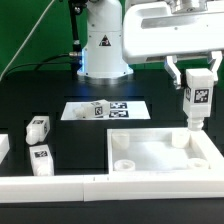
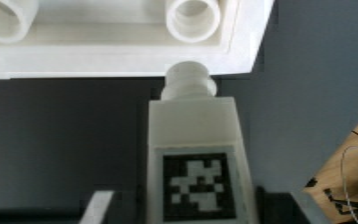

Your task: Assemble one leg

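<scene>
My gripper needs to set the leg down upright in the tabletop's front corner socket (image 1: 198, 164) (image 2: 194, 18) that is farthest from the three loose legs.
My gripper (image 1: 196, 80) is shut on a leg (image 1: 197, 100), a chunky white peg with a black-and-white tag, held upright. Its lower end hangs above the near right corner of the white rimmed tabletop (image 1: 113, 150). In the wrist view the leg (image 2: 195, 150) fills the middle between my fingers (image 2: 101, 208), and its rounded pin (image 2: 190, 80) sits at the outer edge of the tabletop's rim (image 2: 87, 60). Two round corner sockets (image 2: 195, 14) show inside the tabletop. I cannot tell whether the pin touches the rim.
Two more legs (image 1: 38, 127) (image 1: 42, 158) (image 1: 3, 148) lie at the exterior view's left. Another leg (image 1: 97, 108) rests on the marker board (image 1: 125, 107) behind the tabletop. A white barrier (image 1: 60, 183) runs along the front. The robot base (image 1: 103, 45) stands at the back.
</scene>
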Motion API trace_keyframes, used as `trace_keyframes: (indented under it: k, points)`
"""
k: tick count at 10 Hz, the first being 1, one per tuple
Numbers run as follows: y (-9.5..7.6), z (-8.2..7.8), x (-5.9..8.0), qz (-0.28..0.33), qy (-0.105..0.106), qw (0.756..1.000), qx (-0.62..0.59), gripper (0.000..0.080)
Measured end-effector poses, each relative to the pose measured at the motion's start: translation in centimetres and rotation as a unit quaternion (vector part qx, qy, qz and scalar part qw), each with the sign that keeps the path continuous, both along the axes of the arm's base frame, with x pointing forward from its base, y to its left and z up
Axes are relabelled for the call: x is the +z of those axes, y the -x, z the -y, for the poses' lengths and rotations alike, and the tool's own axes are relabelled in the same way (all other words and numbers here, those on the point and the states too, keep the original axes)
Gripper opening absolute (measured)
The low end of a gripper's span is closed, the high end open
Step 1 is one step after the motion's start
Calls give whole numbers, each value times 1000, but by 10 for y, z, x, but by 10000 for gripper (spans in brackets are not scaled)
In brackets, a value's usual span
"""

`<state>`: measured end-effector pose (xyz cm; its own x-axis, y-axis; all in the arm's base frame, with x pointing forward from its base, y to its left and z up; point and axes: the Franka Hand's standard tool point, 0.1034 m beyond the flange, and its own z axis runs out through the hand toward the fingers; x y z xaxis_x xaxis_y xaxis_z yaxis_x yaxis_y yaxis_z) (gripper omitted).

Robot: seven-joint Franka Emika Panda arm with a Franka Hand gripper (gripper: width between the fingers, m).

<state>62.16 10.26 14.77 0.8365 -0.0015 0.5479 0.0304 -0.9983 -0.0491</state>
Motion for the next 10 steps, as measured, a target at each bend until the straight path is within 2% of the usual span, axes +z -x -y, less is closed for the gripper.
trace_keyframes:
  k: [2, 3, 6, 10]
  points:
    - [-3, -6, -18, 9, 5, 1000, 5, 285]
    - [-6, -3, -24, 13, 10, 1000, 7, 285]
    - [-6, -2, -39, 21, 19, 1000, 13, 285]
    - [-3, -6, -53, 12, 20, 1000, 16, 285]
